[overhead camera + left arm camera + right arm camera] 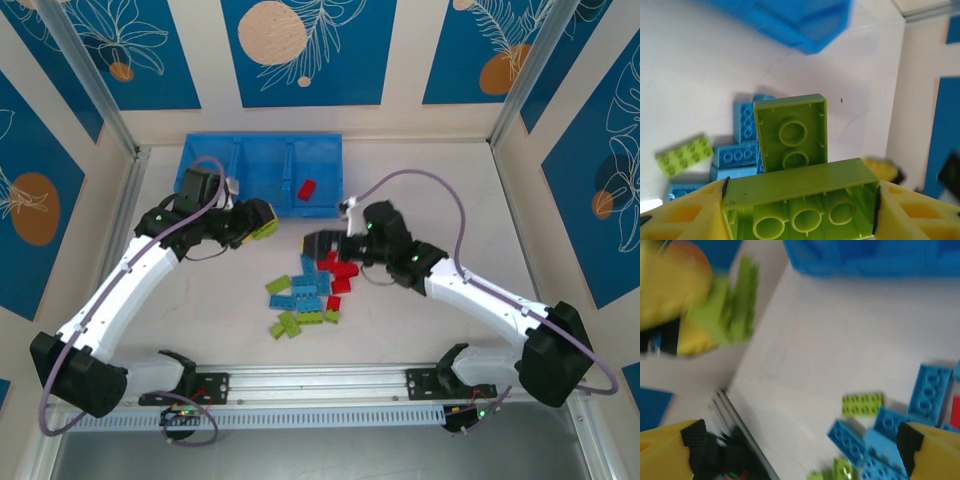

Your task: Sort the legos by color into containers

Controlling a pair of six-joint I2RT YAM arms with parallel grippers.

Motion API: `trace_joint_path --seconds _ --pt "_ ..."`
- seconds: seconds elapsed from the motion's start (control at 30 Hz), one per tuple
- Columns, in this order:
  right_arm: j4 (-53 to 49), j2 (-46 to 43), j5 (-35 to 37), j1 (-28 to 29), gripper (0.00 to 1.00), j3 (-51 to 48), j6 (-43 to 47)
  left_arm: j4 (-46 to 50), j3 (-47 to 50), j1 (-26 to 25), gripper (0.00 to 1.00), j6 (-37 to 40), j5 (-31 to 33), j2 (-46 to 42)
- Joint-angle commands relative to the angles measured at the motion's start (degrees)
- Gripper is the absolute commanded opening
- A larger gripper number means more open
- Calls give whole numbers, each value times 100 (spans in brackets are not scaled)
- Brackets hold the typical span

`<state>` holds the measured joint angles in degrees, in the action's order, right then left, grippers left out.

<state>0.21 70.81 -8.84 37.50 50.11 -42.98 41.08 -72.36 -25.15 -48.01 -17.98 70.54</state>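
Observation:
Next, the left gripper releases the lime green lego, now just in front of the blue containers, in the blue container's end section [216,188] that is farthest from the red lego.
My left gripper [262,222] [800,200] is shut on a lime green lego [800,192], held underside up between the yellow fingers, with a second green brick [790,131] stuck to its far side. It hangs just in front of the blue containers [260,170], whose corner [790,22] lies beyond the brick. A red lego [306,189] lies in the right compartment. My right gripper [315,245] [800,450] is open with nothing between its fingers, over the far edge of the pile of legos [310,290].
Red bricks [340,272] lie under the right arm's wrist, light blue ones [312,285] in the middle and green ones [288,323] at the near side. The bin's front wall [875,260] runs along the far side.

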Motion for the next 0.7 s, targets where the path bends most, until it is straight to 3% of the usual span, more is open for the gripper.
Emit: trace_joint_path --seconds 0.0,0.07,0.2,0.33,0.5,0.67 --pt "583 55 -1447 -931 100 252 -791 372 -222 -245 33 3079 540 -301" --pt "-280 90 -1796 -1173 100 572 -470 93 305 -240 32 4373 -49 -542" --pt "-2192 139 -2108 -898 100 1423 594 -611 1207 -351 34 6027 -1403 -996" --pt "-1866 -93 -2831 -749 100 1141 317 -886 1406 -499 36 6820 -1389 -1193" --pt "-2451 182 -2740 -307 99 1439 703 -876 1329 -721 36 7234 -1348 -1256" --pt "-2157 696 -2869 -58 89 1601 562 -759 1202 -1134 35 7430 -1012 -1149"
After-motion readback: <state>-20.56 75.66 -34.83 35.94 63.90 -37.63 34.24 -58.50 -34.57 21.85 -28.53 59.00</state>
